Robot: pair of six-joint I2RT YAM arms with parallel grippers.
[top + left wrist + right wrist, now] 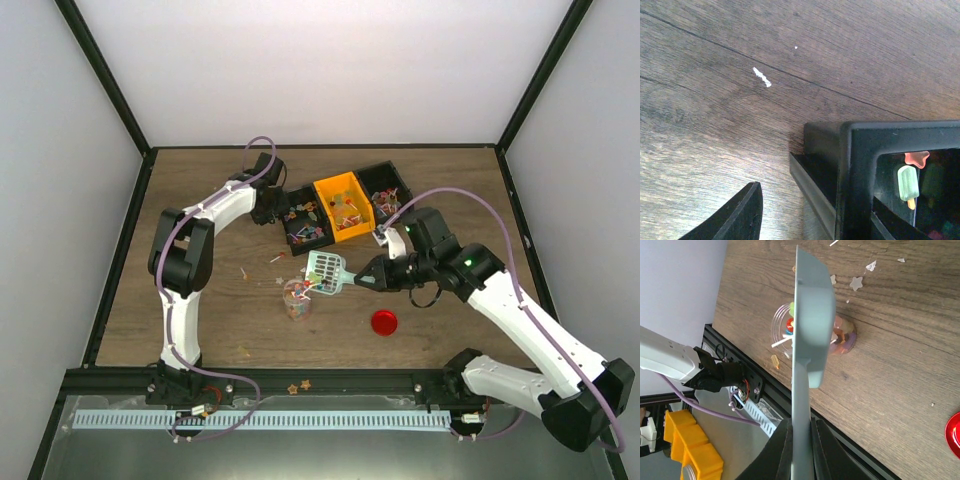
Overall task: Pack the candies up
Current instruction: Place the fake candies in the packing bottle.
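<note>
The robot's right gripper should set the teal scoop down on the wood [338,281] between the yellow bin and the red lid. The scoop now hangs tilted over the candy jar.
A teal scoop [327,271] hangs tilted over a clear jar [296,299] that holds mixed candies [294,304]. My right gripper [365,277] is shut on the scoop's handle. In the right wrist view the scoop [812,315] shows edge-on above the jar [846,340], its handle clamped at my right gripper [801,424]. More candies [307,226] fill the bins. My left gripper [270,207] is open at the left black bin [288,234]. Seen from the left wrist, my left gripper [815,200] straddles that bin's corner wall [855,165], with wood showing between the outer finger [742,215] and the bin. A green candy [907,182] lies inside.
A yellow bin [331,189] and a second black bin [372,174] stand in a row with the first. A red round lid [384,322] lies right of the jar. Stray candies lie on the wood [250,271] and on the front rail [298,386].
</note>
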